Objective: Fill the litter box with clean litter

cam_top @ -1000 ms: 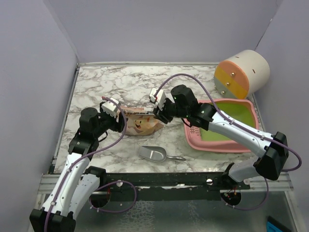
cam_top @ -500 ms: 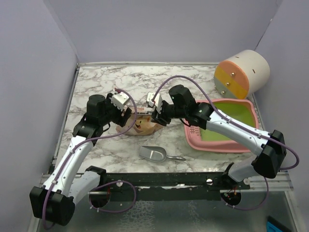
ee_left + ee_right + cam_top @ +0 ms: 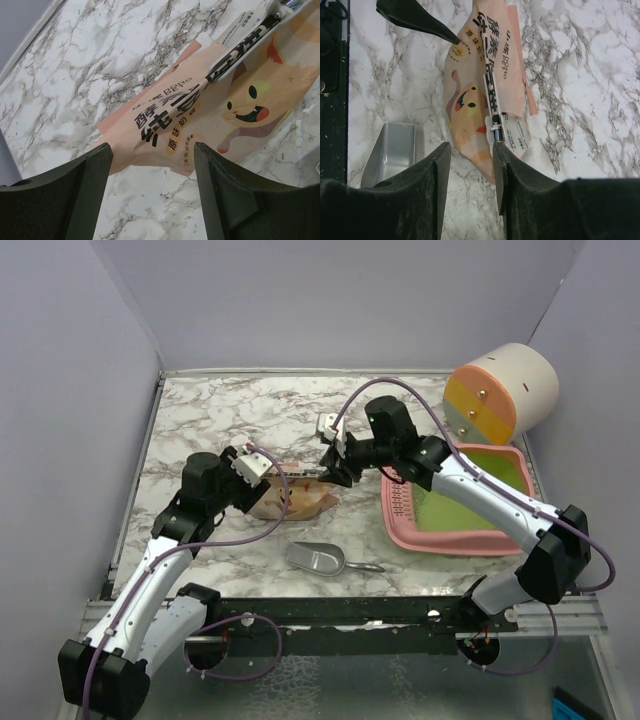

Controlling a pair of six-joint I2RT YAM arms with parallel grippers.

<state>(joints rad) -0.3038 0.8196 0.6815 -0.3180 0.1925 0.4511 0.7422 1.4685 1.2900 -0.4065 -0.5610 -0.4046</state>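
Note:
Next, I close my right gripper on the white clip's end (image 3: 322, 474) (image 3: 498, 142) nearest the pink litter box, along the top edge of the tan printed bag.
The tan printed bag (image 3: 293, 500) with a cartoon cat lies flat on the marble table. My left gripper (image 3: 268, 480) is open at the bag's left end, and in the left wrist view (image 3: 151, 150) the bag's edge (image 3: 210, 110) lies between its fingertips. My right gripper (image 3: 335, 472) is open at the bag's right end, and in the right wrist view (image 3: 470, 150) the bag's tip (image 3: 470, 105) sits between the fingers. The pink litter box (image 3: 400, 525) with a lime-green inside stands to the right. No loose clean litter shows.
A grey metal scoop (image 3: 318, 558) lies on the table in front of the bag and also shows in the right wrist view (image 3: 390, 150). A cream, orange and yellow cylinder (image 3: 502, 390) stands at the back right. Walls close in the table's left, back and right.
The bag has kept much the same shape on the table. My left gripper has swung in to its left end. My right gripper has drawn back a little toward the far right.

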